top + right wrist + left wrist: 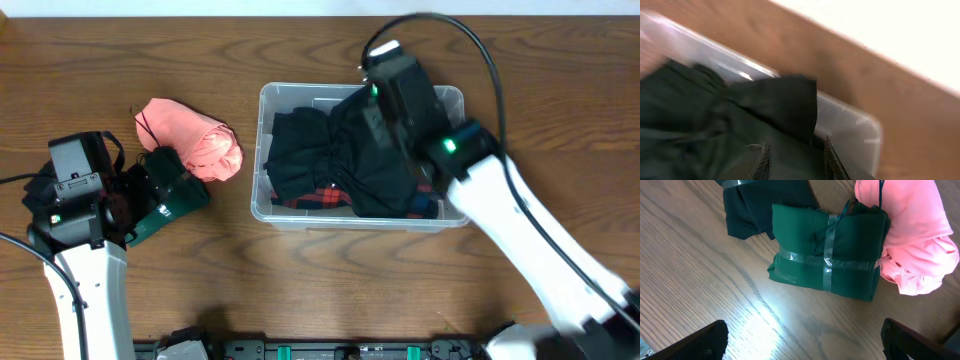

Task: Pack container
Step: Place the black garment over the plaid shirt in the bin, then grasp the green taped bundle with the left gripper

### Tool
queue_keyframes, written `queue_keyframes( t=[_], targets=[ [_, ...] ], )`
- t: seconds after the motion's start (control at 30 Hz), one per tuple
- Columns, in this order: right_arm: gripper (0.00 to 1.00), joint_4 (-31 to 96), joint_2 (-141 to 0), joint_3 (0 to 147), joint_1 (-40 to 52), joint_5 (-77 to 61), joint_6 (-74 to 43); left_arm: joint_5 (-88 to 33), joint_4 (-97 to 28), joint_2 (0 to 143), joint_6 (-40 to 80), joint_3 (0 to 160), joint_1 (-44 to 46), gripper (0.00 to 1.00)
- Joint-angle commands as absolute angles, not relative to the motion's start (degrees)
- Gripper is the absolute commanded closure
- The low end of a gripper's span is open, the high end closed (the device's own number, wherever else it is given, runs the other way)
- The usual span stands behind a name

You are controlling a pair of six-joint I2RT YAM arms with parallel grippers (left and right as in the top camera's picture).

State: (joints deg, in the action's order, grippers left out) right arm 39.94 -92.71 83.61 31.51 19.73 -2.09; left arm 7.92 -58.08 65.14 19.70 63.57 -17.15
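Note:
The robot's left gripper will next move to the green taped bundle and close on its middle, around the crossing of the clear tape bands (158, 200) (827, 262).
The clear plastic container (262, 120) stands at the table's middle, filled with black clothes (300, 150) and a red plaid piece (320, 198). My right gripper (385, 105) is over the container's back right part. In the blurred right wrist view its fingers (797, 160) sit close together on a black garment (785, 100) beside the container's rim (852, 122). My left gripper (135, 205) is open and empty over bare wood (802, 340). A green taped bundle (827, 255) lies just ahead of it, touching a pink garment (910, 235).
A dark garment (760, 205) lies left of the green bundle (170, 205). The pink garment (195, 145) is left of the container. The table's back edge runs close behind the container.

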Motion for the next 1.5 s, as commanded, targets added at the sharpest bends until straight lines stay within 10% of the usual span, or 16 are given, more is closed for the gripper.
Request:
queue_keyframes(
  t=[0.0,0.4,0.73,1.47],
  targets=[
    [0.70,40.5,-101.8,80.9,28.1,11.3,-5.8,8.1,-58.3,65.2,20.3,64.2,-17.5,0.02],
    [0.69,44.8,-117.3,81.7,28.1,8.4,-10.5,8.1,-58.5,65.2,20.3,64.2,-17.5,0.02],
    [0.02,45.6,-92.1,88.0,24.9,15.2,-5.5,8.1,-57.4,65.3,19.6,64.2,-17.5,0.02],
    [0.01,58.2,-85.9,86.8,9.6,15.0,-5.5,5.3,-58.8,86.1,31.4,64.2,-24.7,0.02]
  ],
)
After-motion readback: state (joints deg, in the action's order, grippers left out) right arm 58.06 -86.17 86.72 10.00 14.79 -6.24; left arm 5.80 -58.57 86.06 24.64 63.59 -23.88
